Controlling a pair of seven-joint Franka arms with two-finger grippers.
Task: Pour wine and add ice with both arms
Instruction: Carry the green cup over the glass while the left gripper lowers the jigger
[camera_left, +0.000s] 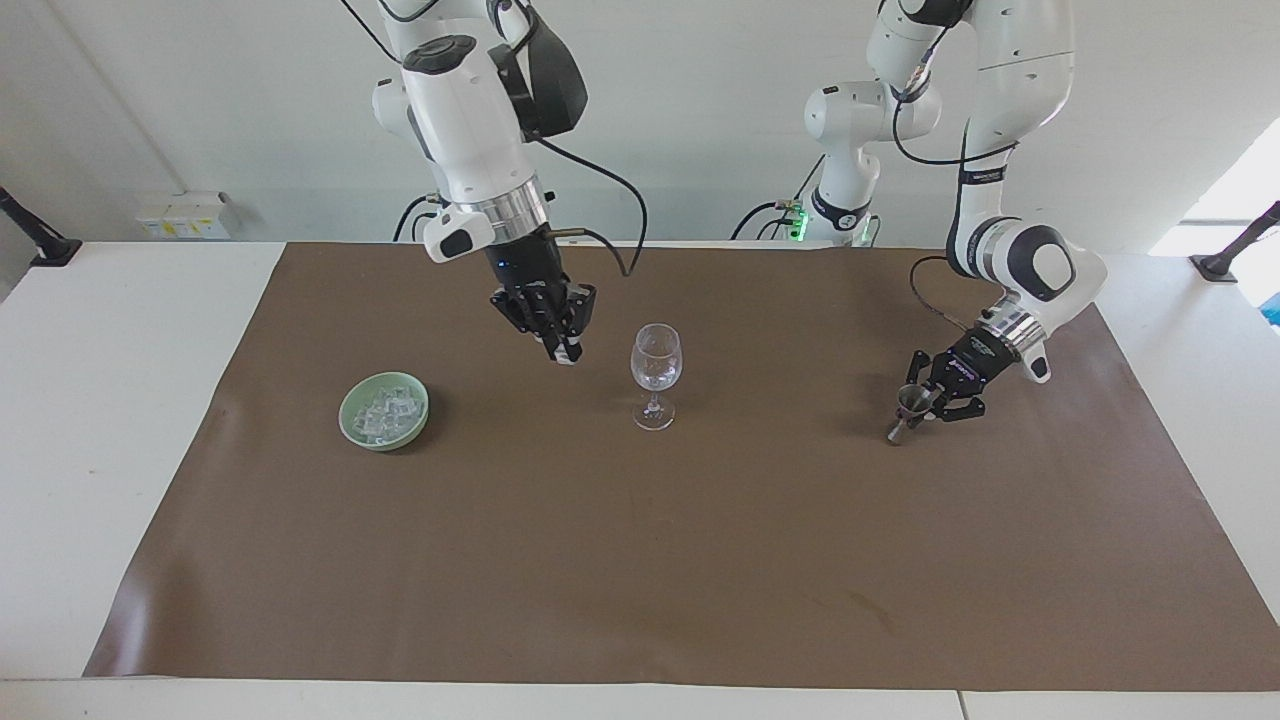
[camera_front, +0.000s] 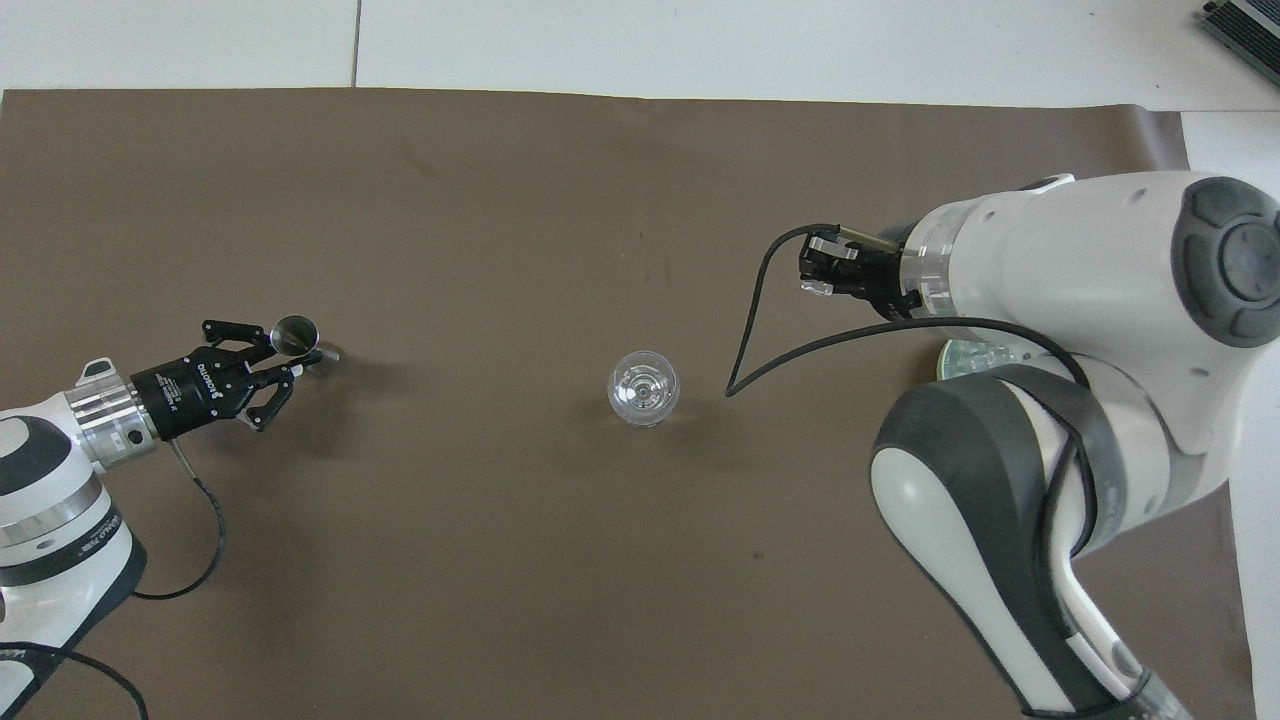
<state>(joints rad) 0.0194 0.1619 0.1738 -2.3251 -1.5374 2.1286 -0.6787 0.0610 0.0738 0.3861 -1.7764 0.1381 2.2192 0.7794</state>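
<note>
The robot's right gripper should release the ice cube inside the empty clear wine glass (camera_front: 643, 390) in the middle of the mat. The cube is now still held well to the right of the glass.
An empty clear wine glass (camera_left: 655, 375) stands mid-mat, also in the overhead view (camera_front: 643, 388). A pale green bowl (camera_left: 352, 425) holds the heap of ice (camera_left: 387, 407) toward the right arm's end. In the overhead view the right arm hides most of the bowl (camera_front: 947, 358). My right gripper (camera_left: 562, 352) hangs over the mat between bowl and glass, well to the right of the glass. It is shut on a small clear ice cube (camera_left: 569, 357), also in the overhead view (camera_front: 817, 272). My left gripper (camera_left: 926, 400) is shut on a tilted metal jigger (camera_left: 908, 404), its foot at the mat (camera_front: 297, 333).
A brown mat (camera_left: 640, 560) covers most of the white table (camera_left: 110, 400). The right arm's black cable (camera_front: 760, 330) loops in the air near the glass. Both arm bases stand at the table's robot end.
</note>
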